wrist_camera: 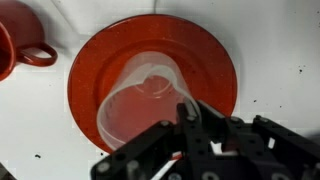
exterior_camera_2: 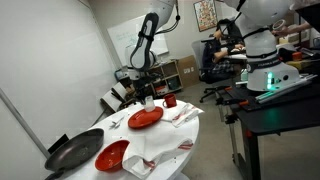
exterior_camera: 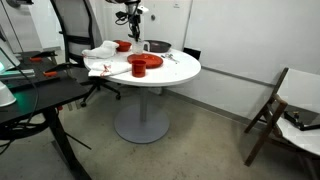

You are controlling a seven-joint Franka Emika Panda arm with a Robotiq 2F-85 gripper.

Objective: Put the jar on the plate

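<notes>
The robot's gripper will release the jar on the middle of the red plate (exterior_camera: pixel 146 60) (wrist_camera: pixel 153 86) beside the red mug.
In the wrist view a clear plastic jar (wrist_camera: pixel 140 100) lies tilted over the middle of a red plate (wrist_camera: pixel 215 55), with its open mouth toward the camera. My gripper (wrist_camera: pixel 185 122) is shut on the jar's rim, one finger inside the mouth. I cannot tell whether the jar touches the plate. The plate shows in both exterior views (exterior_camera: pixel 146 65) (exterior_camera_2: pixel 145 118) on the round white table. The gripper (exterior_camera: pixel 132 18) hangs above the table's far side. The jar is small but plain to make out in the exterior views.
A red mug (wrist_camera: pixel 15 45) (exterior_camera_2: pixel 170 101) stands beside the plate. A red bowl (exterior_camera_2: pixel 112 155), a black pan (exterior_camera_2: pixel 75 150) and white cloths (exterior_camera: pixel 100 52) also lie on the table. A wooden chair (exterior_camera: pixel 275 110) and desks stand around it.
</notes>
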